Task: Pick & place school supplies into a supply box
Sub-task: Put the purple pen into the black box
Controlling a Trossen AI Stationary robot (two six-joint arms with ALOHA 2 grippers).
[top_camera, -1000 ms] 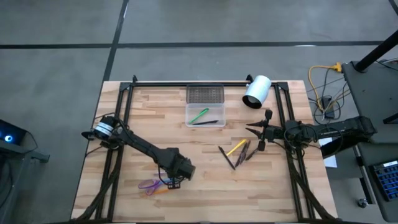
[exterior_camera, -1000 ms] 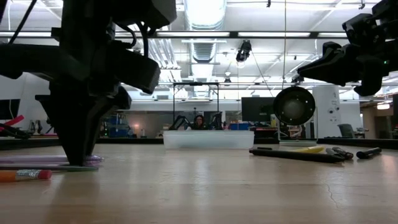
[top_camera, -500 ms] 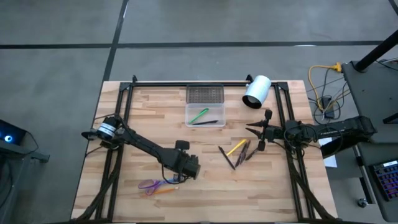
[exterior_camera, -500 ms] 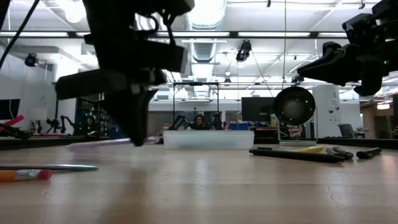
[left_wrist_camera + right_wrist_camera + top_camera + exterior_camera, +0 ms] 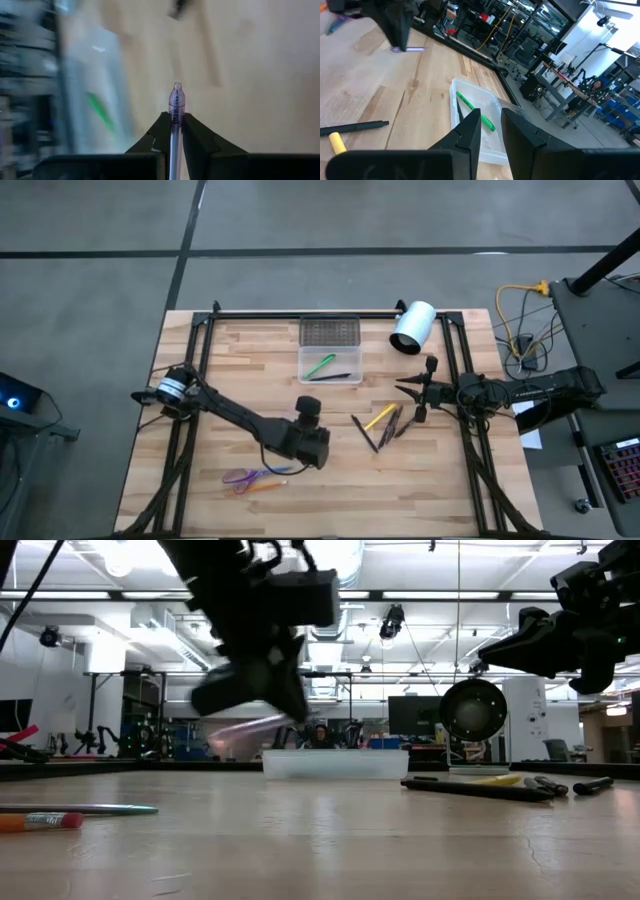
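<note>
Next, I release the purple pen, which hangs over the table's middle, from my left gripper in the clear tray [image 5: 345,366] [image 5: 96,70], putting it beside the green pen, toward the white cylinder.
My left gripper [image 5: 312,446] hangs over the table's middle, shut on a purple pen [image 5: 176,100], which is blurred in the low view [image 5: 245,729]. The supply box [image 5: 330,352] stands at the far middle, a clear tray with a dark mesh end; a green pen [image 5: 321,365] and a dark pen [image 5: 335,376] lie in it. Purple-handled scissors [image 5: 240,477] and an orange stick [image 5: 266,485] lie near the front left. A yellow pencil [image 5: 380,417] and dark pens [image 5: 366,433] lie right of centre. My right gripper [image 5: 414,398] waits at the right edge, open. My left gripper pinches the purple pen's barrel [image 5: 175,120] between its two fingertips [image 5: 194,134]. The pen's capped end [image 5: 177,91] sticks out past them. The fingers slant down from the near left. The pen is lifted clear of the table.
A white cylinder [image 5: 412,327] lies on its side at the far right, beside the box. The scissors' blades lie on the wood near the orange stick. Bare wood stretches between my left gripper and the box.
My left gripper has risen from beside the scissors with the purple pen, lifting it clear of the table. It has gone toward the right and far edges, nearer the box, and its wrist has rolled and tipped up. Scissors and orange stick stay put.
</note>
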